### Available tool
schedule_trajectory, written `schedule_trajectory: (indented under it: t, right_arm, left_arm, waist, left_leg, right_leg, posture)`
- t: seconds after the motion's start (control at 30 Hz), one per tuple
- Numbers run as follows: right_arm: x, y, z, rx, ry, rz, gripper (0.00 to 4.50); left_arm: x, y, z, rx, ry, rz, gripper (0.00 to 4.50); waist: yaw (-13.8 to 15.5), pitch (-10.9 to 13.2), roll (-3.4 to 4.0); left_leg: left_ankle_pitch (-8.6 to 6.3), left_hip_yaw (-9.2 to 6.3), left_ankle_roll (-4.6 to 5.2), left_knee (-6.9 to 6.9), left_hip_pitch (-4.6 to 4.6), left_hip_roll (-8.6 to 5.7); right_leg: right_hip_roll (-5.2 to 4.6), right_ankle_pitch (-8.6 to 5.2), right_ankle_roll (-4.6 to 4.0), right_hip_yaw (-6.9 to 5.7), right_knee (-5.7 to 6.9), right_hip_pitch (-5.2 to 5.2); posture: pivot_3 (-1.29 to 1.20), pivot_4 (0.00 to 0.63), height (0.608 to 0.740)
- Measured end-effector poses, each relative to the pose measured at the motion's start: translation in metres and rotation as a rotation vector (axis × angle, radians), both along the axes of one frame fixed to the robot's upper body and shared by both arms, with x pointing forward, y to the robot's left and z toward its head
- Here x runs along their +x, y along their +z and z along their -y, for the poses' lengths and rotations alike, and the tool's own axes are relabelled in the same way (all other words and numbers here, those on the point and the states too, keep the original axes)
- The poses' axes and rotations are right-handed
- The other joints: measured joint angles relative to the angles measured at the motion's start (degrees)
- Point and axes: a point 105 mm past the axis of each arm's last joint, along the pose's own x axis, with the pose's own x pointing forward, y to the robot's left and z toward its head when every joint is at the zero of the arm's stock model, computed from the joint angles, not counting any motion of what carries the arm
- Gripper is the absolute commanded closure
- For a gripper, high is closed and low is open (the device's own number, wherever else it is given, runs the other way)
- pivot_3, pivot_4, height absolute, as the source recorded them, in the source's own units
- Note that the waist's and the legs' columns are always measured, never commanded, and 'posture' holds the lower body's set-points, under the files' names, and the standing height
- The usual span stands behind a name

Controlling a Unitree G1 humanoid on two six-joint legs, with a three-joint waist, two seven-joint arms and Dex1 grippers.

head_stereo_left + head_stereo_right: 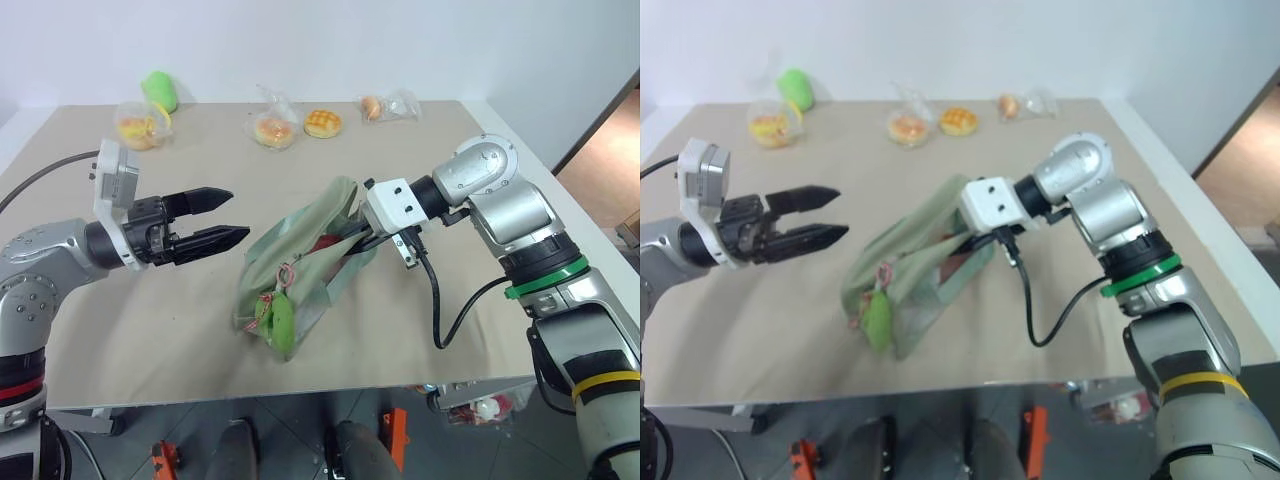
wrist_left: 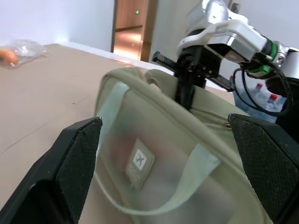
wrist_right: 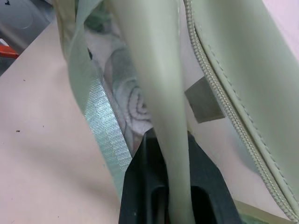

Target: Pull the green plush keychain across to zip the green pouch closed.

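I can see the green pouch lying at a slant with the green plush keychain at its near end, so I need to swing the pouch straight with my right gripper, then pinch its far end (image 1: 342,192).
The green pouch (image 1: 300,265) lies slantwise in the middle of the table, its top raised at the far end. The green plush keychain (image 1: 283,322) hangs at its near end on a red-and-white cord. My right gripper (image 1: 352,238) reaches down from the right and is shut on the pouch's pale green top rim at the far end; the right wrist view shows that rim (image 3: 163,93) pinched between the black fingers (image 3: 145,158). My left gripper (image 1: 240,213) hovers open just left of the pouch, pointing at it, holding nothing. Its fingers (image 2: 60,172) frame the pouch's clear side (image 2: 154,154).
Bagged buns (image 1: 273,128) (image 1: 140,125) (image 1: 388,105) and a loose bun (image 1: 322,122) lie along the table's far edge, with a loose bright-green plush (image 1: 160,90) at the far left. A black cable (image 1: 440,300) loops below my right wrist.
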Motion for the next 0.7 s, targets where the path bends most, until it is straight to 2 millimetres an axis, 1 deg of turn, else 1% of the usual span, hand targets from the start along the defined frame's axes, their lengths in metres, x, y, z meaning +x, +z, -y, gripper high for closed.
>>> schedule_trajectory:
  t: [0.07, 0.2, 0.3, 0.4, 0.5, 0.57, 0.63, 0.7]
  right_arm:
    - [0.005, 0.004, -0.002, -0.004, -0.013, 0.018, 4.46]
    - [0.019, 0.013, -0.002, -0.003, -0.092, 0.047, 4.46]
    - [0.033, 0.017, 0.009, -0.020, -0.220, 0.048, 4.46]
    - [0.038, 0.025, 0.021, -0.042, -0.303, 0.049, 4.46]
    - [0.042, 0.039, 0.034, -0.056, -0.385, 0.070, 4.46]
    - [0.045, 0.049, 0.033, -0.049, -0.428, 0.080, 4.46]
    - [0.050, 0.057, 0.027, -0.021, -0.479, 0.078, 4.46]
    - [0.053, 0.059, 0.019, 0.013, -0.521, 0.051, 4.46]
  left_arm:
    - [0.007, -0.003, -0.006, -0.013, 0.029, -0.020, 0.00]
    - [0.011, -0.006, -0.008, -0.034, 0.045, -0.028, 0.00]
    - [0.011, -0.009, -0.009, -0.039, 0.049, -0.037, 0.00]
    - [0.011, -0.014, -0.009, -0.051, 0.060, -0.053, 0.00]
    - [0.010, -0.017, -0.007, -0.072, 0.064, -0.059, 0.00]
    - [0.010, -0.018, -0.006, -0.074, 0.068, -0.061, 0.00]
    - [0.010, -0.019, -0.007, -0.075, 0.072, -0.062, 0.00]
    - [0.010, -0.019, -0.007, -0.075, 0.075, -0.063, 0.00]
  waist:
    - [-0.01, 0.00, 0.00]
    - [0.00, 0.00, 0.00]
    - [0.05, 0.00, 0.01]
    - [0.10, 0.00, 0.01]
    - [0.07, 0.01, 0.02]
    - [-0.08, 0.02, 0.03]
    - [-0.49, 0.02, 0.03]
    - [-0.58, 0.02, 0.03]
  left_leg:
    - [0.05, 0.00, -0.04, 0.00, 0.01, 0.05]
    - [0.10, 0.00, -0.09, 0.00, 0.01, 0.06]
    - [0.10, 0.01, -0.10, -0.01, -0.05, 0.06]
    - [0.10, 0.01, -0.10, -0.06, -0.11, 0.05]
    - [0.07, 0.02, -0.11, -0.12, -0.13, 0.06]
    - [0.07, 0.02, -0.11, -0.16, -0.13, 0.06]
    - [0.07, 0.01, -0.11, -0.19, -0.12, 0.13]
    - [0.07, -0.02, -0.11, -0.18, -0.10, 0.17]
  right_leg:
    - [0.05, 0.06, 0.00, 0.00, 0.00, -0.01]
    - [0.05, 0.10, 0.02, 0.00, 0.00, -0.01]
    - [0.04, 0.11, 0.01, 0.01, 0.00, -0.05]
    - [0.03, 0.11, -0.07, 0.00, 0.00, -0.10]
    - [0.05, 0.20, -0.32, 0.01, -0.01, -0.17]
    - [0.06, 0.19, -0.35, 0.02, -0.01, -0.23]
    - [0.15, 0.21, -0.40, 0.04, 0.00, -0.25]
    - [0.21, 0.22, -0.42, 0.03, 0.03, -0.25]
  posture:
    - [0.00, 0.150, 0.740]
    - [0.00, 0.150, 0.740]
    - [0.00, 0.150, 0.740]
    - [0.00, 0.150, 0.740]
    - [0.00, 0.150, 0.740]
    - [0.00, 0.150, 0.740]
    - [0.00, 0.150, 0.740]
    - [0.00, 0.150, 0.740]
